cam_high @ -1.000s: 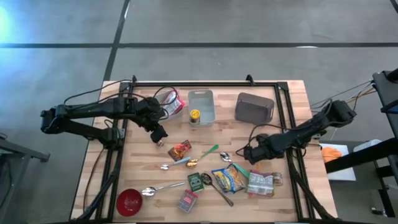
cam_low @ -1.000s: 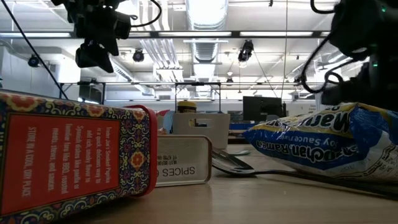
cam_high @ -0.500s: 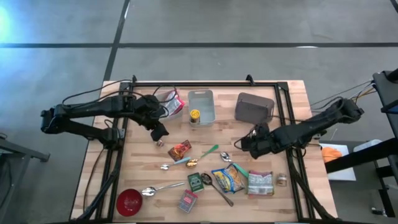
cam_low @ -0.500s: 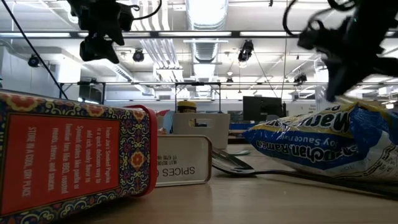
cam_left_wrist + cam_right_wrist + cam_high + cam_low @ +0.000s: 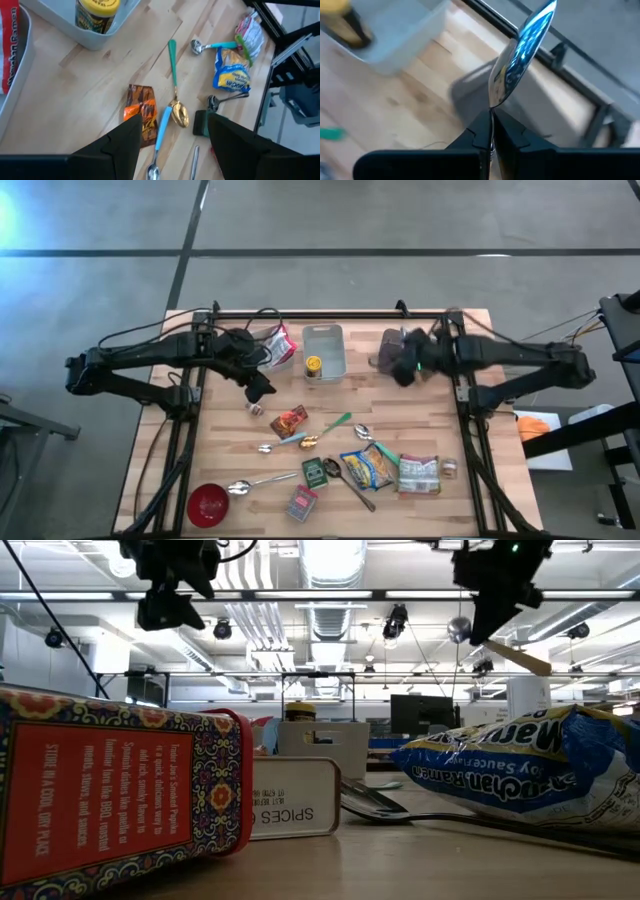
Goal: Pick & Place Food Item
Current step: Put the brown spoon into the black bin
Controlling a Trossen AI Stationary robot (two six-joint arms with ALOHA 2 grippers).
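My right gripper needs to set the spoon down on the bottom of the black bin (image 5: 411,372) (image 5: 522,112) and let go of it there.
My right gripper (image 5: 402,368) hangs high over the grey container (image 5: 428,348) at the far right, shut on a spoon (image 5: 458,630) with a shiny bowl and a wooden handle (image 5: 522,659). My left gripper (image 5: 256,387) is open in the air above the brown-orange snack packet (image 5: 140,114), with nothing between its fingers. A yellow-lidded jar (image 5: 314,366) stands in the clear bin (image 5: 328,340). Ramen packs (image 5: 372,467) lie flat near the front right. My right gripper pinches the spoon between its two shut fingers at the neck, just behind the bowl (image 5: 493,114). The bowl (image 5: 520,55) sticks out past the fingertips. In the low view the wooden handle slants down out of the other side. The spoon is lifted clear of the table.
Several spoons (image 5: 300,440) lie mid-table, among them a gold one with a teal handle (image 5: 174,80). A red bowl (image 5: 208,503), two tins (image 5: 304,501) and small packs lie near the front edge. A red ramen pack (image 5: 280,345) sits left of the clear bin. A black frame rail (image 5: 330,313) runs along the far edge.
My right gripper has risen from low over the right of the table and swung toward the far edge, over the grey container. It has rolled as it went, shut on the spoon throughout. My left gripper has risen a little.
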